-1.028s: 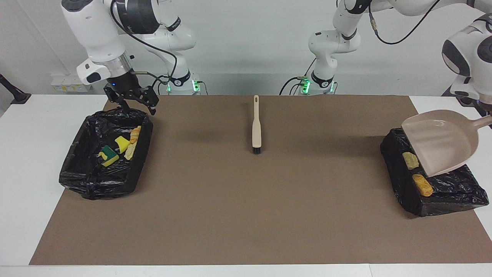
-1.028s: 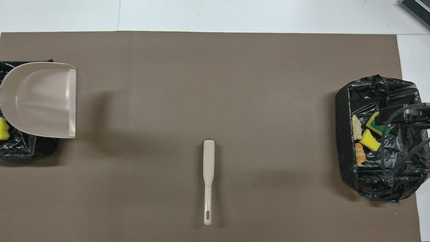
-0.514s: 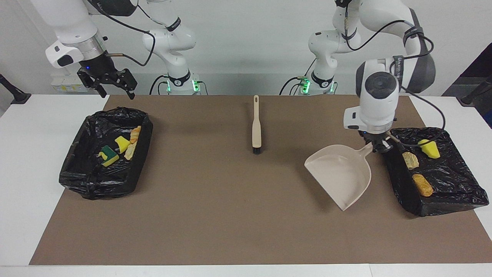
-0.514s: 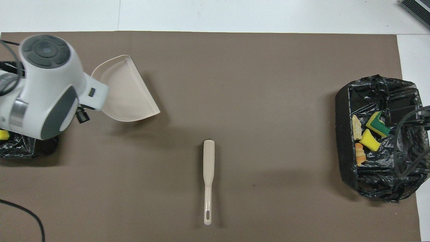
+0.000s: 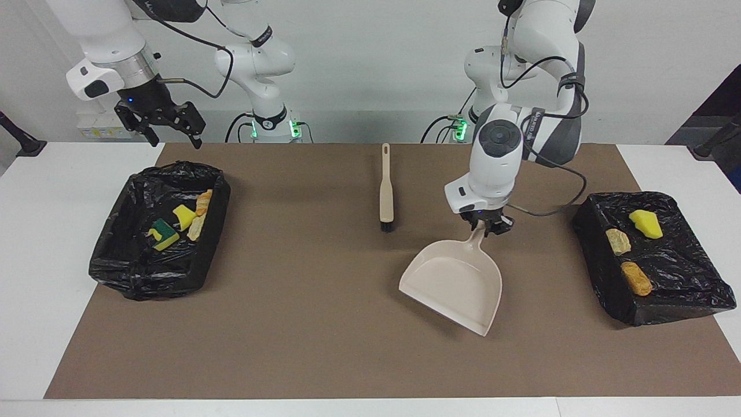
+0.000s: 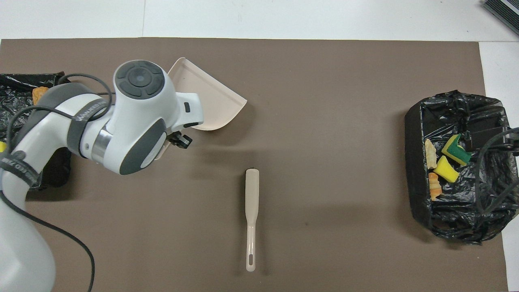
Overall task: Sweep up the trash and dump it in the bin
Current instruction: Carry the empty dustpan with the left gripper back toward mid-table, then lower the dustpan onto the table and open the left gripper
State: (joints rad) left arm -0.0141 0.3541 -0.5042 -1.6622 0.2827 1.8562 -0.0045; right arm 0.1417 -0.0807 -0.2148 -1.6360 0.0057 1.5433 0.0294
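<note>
My left gripper should next carry the beige dustpan, still held above the brown mat, over and down, then release it on the mat off the brush's wide end (image 6: 251,99), with its handle toward the brush.
My left gripper (image 5: 485,225) is shut on the handle of the beige dustpan (image 5: 454,284), which is still held above the brown mat (image 5: 324,324), its pan empty. In the overhead view the arm covers part of the dustpan (image 6: 211,97). The beige brush (image 5: 386,188) lies on the mat nearer the robots. The trash lies in two black-lined bins. Several scraps (image 5: 185,216) are in the bin (image 5: 116,266) at the right arm's end, and three scraps (image 5: 635,278) are in the bin (image 5: 683,301) at the left arm's end. My right gripper (image 5: 165,124) is open, in the air by the first bin's rim.
The brush also shows in the overhead view (image 6: 251,211), as does the bin at the right arm's end (image 6: 417,170). White table (image 5: 46,191) borders the mat at both ends. A black cable (image 5: 550,205) hangs from the left arm.
The left gripper carried the dustpan from over the bin at its end toward the middle of the mat. The right gripper moved up and away from the bin at its end.
</note>
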